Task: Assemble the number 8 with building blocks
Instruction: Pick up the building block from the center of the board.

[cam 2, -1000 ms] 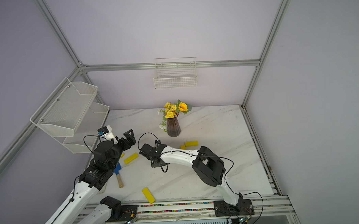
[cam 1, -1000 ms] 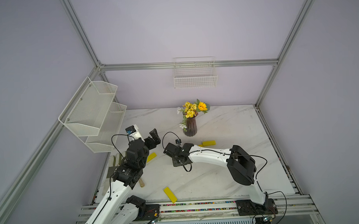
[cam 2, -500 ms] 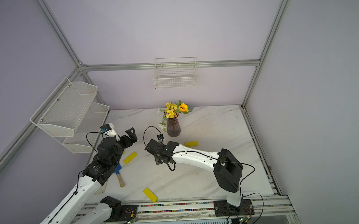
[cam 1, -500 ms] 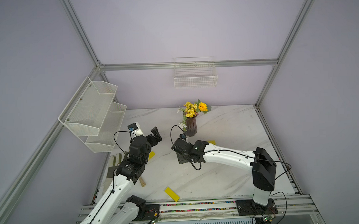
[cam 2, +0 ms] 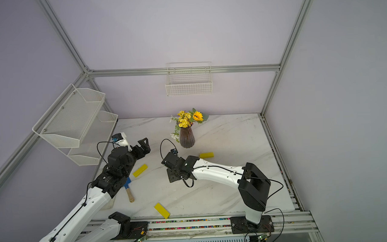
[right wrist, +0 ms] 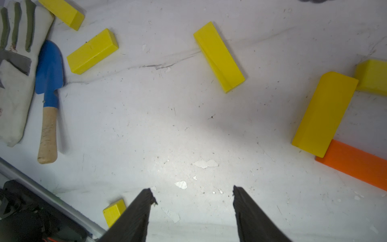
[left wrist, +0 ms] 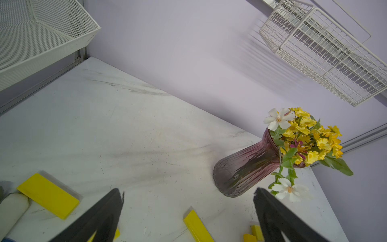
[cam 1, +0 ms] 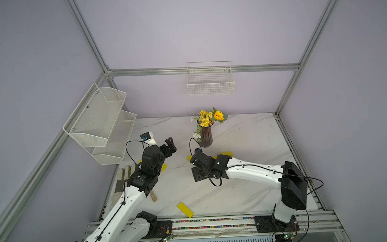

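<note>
The yellow block near the front edge of the table is next for my right gripper, which should go to it and close on the block's middle point(cam 1: 185, 209).
Loose building blocks lie scattered on the marble table point(cam 1: 246, 190); no number 8 is in view. In the right wrist view an orange block point(right wrist: 356, 165) touches a yellow block point(right wrist: 324, 114), with another yellow block point(right wrist: 371, 77) at its far end. More yellow blocks point(right wrist: 218, 56) point(right wrist: 92, 51) point(right wrist: 62, 12) lie apart. One yellow block point(cam 1: 185, 209) point(cam 2: 162, 210) sits near the front edge. My right gripper point(right wrist: 192, 192) point(cam 1: 197, 174) hangs open over bare table. My left gripper point(left wrist: 188, 194) point(cam 2: 144, 146) is wide open above the table, holding nothing, with a yellow block point(left wrist: 198, 228) below it.
A purple vase of flowers point(cam 1: 205, 136) stands mid-table behind my right gripper. A blue trowel point(right wrist: 49, 67) and a glove point(right wrist: 16, 73) lie at the left edge. White mesh shelves point(cam 1: 99, 120) hang on the left wall and a wire basket point(cam 1: 210, 81) on the back wall.
My right gripper has opened from nearly shut, and that arm's elbow has swung out to the right. My left gripper has risen a little and stays open.
</note>
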Controlling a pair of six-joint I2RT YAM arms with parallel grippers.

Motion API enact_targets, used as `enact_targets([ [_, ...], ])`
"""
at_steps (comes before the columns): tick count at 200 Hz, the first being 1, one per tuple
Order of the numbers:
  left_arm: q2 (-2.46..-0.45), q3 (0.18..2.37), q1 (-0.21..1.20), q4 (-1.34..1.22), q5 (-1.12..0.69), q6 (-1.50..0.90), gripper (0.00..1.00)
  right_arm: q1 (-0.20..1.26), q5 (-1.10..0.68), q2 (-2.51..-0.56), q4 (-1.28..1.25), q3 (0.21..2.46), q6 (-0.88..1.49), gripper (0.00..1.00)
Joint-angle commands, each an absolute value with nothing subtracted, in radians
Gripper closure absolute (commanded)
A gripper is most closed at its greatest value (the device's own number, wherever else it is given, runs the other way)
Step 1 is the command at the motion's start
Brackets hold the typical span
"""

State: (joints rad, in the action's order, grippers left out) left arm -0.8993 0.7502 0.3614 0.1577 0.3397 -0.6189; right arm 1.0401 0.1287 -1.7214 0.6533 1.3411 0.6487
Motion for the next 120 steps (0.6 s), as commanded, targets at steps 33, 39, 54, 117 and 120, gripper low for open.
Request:
enact_targets([
  [33, -0.879, 0.770, 0.364, 0.127, 0.314, -0.630, 0.00, 1.032, -0.106, -1.650, 0.501, 1.245, 0.582, 0.34],
  [39, -0.875, 0.770, 0.363, 0.129, 0.316, -0.629, 0.00, 1.037, -0.125, -1.655, 0.498, 1.241, 0.573, 0.34],
  [54, -0.866, 0.766, 0.363, 0.136, 0.319, -0.630, 0.00, 1.065, -0.121, -1.678, 0.511, 1.250, 0.561, 0.35],
  [117, -0.843, 0.781, 0.363, 0.187, 0.312, -0.627, 0.00, 1.229, -0.045, -1.868, 0.662, 1.422, 0.473, 0.34],
  [120, -0.840, 0.781, 0.363, 0.189, 0.313, -0.627, 0.00, 1.238, -0.038, -1.878, 0.671, 1.432, 0.467, 0.34],
])
